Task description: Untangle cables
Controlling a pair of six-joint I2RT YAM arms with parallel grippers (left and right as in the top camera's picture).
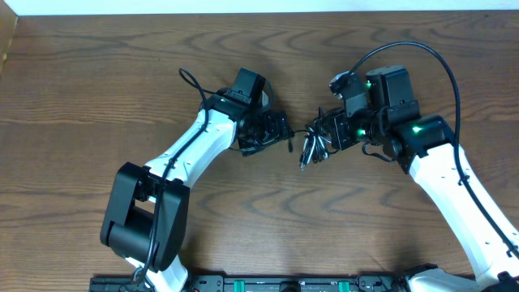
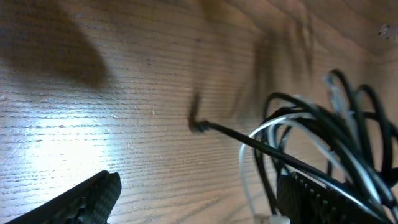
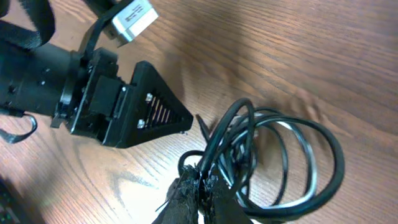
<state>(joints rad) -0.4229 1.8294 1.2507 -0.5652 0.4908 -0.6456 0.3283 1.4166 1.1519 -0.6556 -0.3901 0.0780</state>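
The robot's left gripper will next close on the black and white loops (image 1: 314, 148) (image 2: 317, 149) of the cable bundle, once the right gripper has let it drop onto the table and moved away.
The black cable (image 3: 329, 163) and the white cable (image 3: 313, 176) are coiled together in one small bundle (image 1: 312, 148) at the table's middle. My right gripper (image 3: 200, 182) is shut on the bundle's strands where they cross; it also shows in the overhead view (image 1: 331, 132). My left gripper (image 2: 199, 183) is open just left of the bundle, also in the overhead view (image 1: 280, 130). Its right finger sits against the loops. A black plug end (image 2: 199, 124) sticks out toward the open jaws. White strands (image 2: 246, 168) run among the black loops (image 2: 348, 124).
The wooden table (image 1: 97, 81) carries only the two arms and the bundle. A thick black robot wire (image 1: 405, 49) arcs over the right arm. The left gripper's black wedge-shaped finger (image 3: 149, 109) is close to the bundle in the right wrist view.
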